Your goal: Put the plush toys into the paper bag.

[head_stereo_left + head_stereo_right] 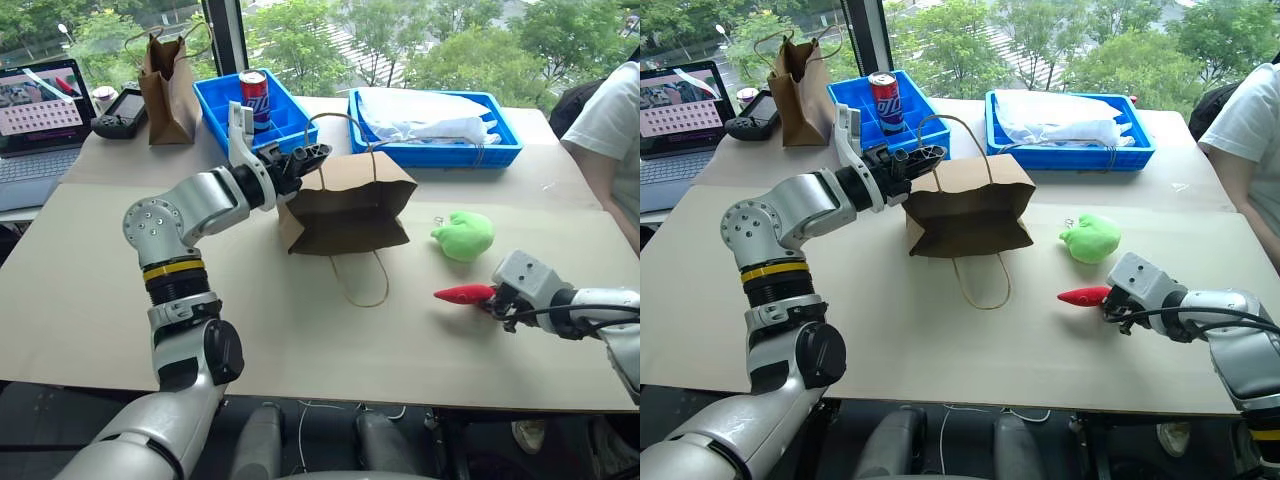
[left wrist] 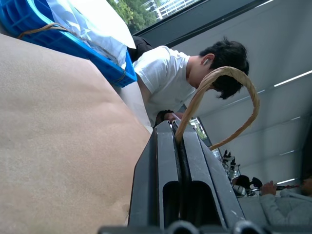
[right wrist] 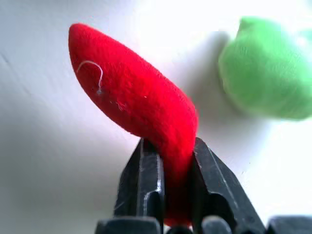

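Note:
I should use my right gripper to put the red chili plush toy down inside the wide paper bag (image 1: 336, 222), toward my left gripper.
The wide light-brown paper bag (image 1: 350, 205) lies on its side mid-table with its mouth facing me. My left gripper (image 1: 310, 153) is at the bag's upper left corner, shut on one twine handle (image 2: 229, 78). The other handle lies on the table in front of the bag. The lime-green plush toy (image 1: 464, 236) rests on the table to the right of the bag. My right gripper (image 3: 170, 146) is shut on the red chili plush toy (image 1: 462, 294). It holds the toy by one end just above the table, in front of the green one, with the tip pointing left.
A narrower dark brown bag (image 1: 168, 88) stands at the back left beside a laptop (image 1: 40, 110) and a black device (image 1: 120, 112). Behind the bag are a blue bin (image 1: 225, 105) holding a soda can (image 1: 254, 95) and a blue tray (image 1: 500, 152) holding white cloth. A person (image 1: 610, 130) sits at the right edge.

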